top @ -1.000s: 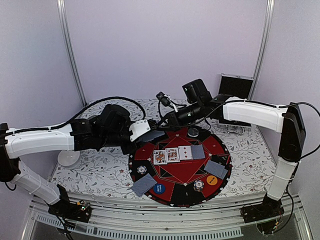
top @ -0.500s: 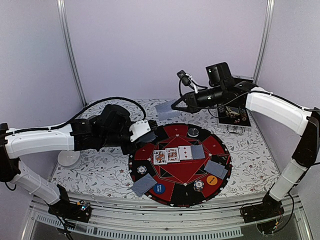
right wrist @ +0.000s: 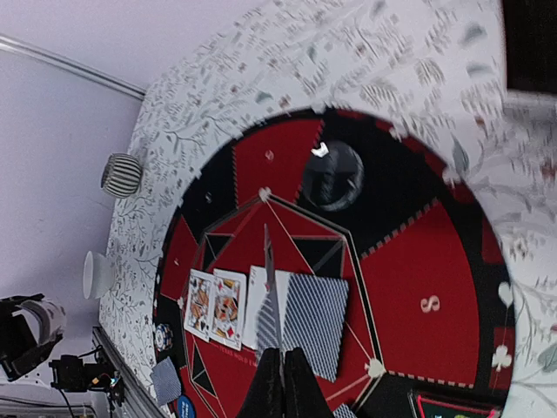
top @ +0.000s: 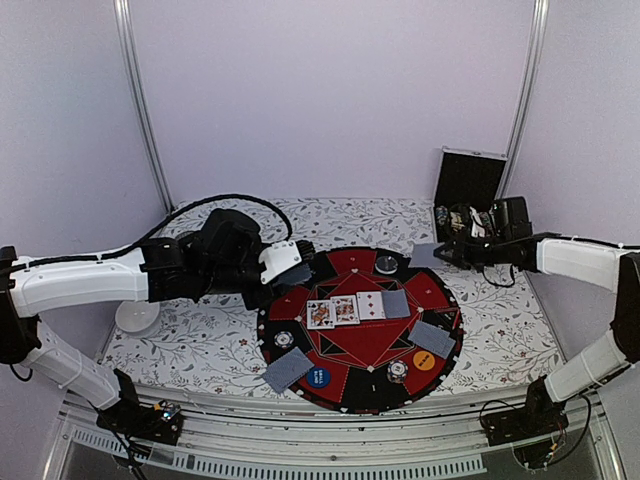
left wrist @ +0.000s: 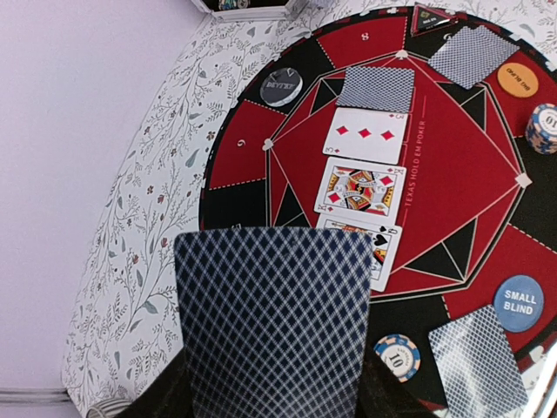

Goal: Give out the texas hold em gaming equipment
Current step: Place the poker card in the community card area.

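Note:
The card in my right gripper hangs away from the row, so next I set it down, take its near edge again and push it beside the face-down card (top: 418, 299).
A round red-and-black poker mat (top: 350, 350) carries three face-up cards (top: 344, 310) and a face-down card (top: 396, 303) in a row. Further face-down cards lie at the right (top: 432, 338) and front left (top: 288, 369). A blue disc (top: 318, 377), an orange disc (top: 424, 360) and striped chips (top: 398, 371) sit near the front. My left gripper (top: 296, 260) is shut on a stack of grey-blue-backed cards (left wrist: 274, 322) over the mat's left edge. My right gripper (right wrist: 281, 370) is shut on one card (right wrist: 271, 300), seen edge-on, and holds it at the mat's back right (top: 424, 255).
An open black case (top: 470, 185) stands at the back right. A dark dealer button (top: 386, 264) sits at the mat's back. A ribbed grey cup (right wrist: 122, 174) and a white dish (top: 135, 316) stand left of the mat. The table has a floral cloth.
My right gripper took a card near the left gripper, lifted it high, then swung right and down to the mat's back right. The left arm has not moved.

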Controlling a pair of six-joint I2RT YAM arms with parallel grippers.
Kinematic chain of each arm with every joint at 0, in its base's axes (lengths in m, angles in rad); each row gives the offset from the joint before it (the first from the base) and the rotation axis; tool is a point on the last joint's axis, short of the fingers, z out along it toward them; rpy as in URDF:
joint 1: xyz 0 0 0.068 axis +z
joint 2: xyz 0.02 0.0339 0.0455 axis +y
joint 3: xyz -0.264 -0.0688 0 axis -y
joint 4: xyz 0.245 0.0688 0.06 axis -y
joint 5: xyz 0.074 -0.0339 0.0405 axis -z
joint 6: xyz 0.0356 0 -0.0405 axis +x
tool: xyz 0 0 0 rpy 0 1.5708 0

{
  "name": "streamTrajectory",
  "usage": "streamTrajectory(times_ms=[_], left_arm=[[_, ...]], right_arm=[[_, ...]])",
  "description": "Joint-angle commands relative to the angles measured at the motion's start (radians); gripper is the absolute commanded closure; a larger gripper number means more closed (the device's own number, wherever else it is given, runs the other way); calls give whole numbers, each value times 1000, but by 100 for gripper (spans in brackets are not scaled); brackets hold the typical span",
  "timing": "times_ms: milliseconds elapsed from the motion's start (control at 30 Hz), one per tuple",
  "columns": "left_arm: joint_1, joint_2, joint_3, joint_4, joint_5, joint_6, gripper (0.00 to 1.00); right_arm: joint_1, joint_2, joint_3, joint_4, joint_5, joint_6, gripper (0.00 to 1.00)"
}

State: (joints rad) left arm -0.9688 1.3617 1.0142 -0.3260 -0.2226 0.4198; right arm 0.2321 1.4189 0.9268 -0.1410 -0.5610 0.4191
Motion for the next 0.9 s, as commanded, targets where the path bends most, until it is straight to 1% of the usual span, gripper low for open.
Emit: streamTrajectory(times_ms=[0, 100, 167, 367, 467, 600, 700, 733, 767, 833, 867], left_arm=[[-16, -7, -5, 19, 3, 9, 48], [-17, -8, -5, 18, 2, 10, 48], [-19, -12, -5, 16, -3, 9, 48], [-23, -21, -11, 18, -12, 11, 48], [-24, -22, -11, 18, -11, 13, 48], [-24, -21, -12, 18, -15, 14, 48], [-25, -20, -14, 19, -17, 17, 48], [-24, -20, -14, 19, -18, 16, 48], [-25, -20, -14, 18, -18, 17, 48], [-25, -20, -15, 19, -18, 17, 48], [-25, -20, -16, 19, -17, 18, 48]], right_arm=[[3, -10, -202, 295, 26, 286, 98], [-6, 48, -267, 419, 58, 385, 98], [-8, 78, -298, 495, 113, 452, 98], [-8, 130, -379, 618, 272, 616, 98], [-2, 129, -437, 690, 328, 736, 98], [40, 151, -432, 692, 357, 780, 98], [51, 159, -438, 692, 341, 791, 96], [52, 156, -443, 691, 331, 793, 91], [53, 146, -450, 690, 324, 796, 84], [54, 115, -467, 681, 311, 799, 60], [56, 95, -476, 665, 306, 797, 47]])
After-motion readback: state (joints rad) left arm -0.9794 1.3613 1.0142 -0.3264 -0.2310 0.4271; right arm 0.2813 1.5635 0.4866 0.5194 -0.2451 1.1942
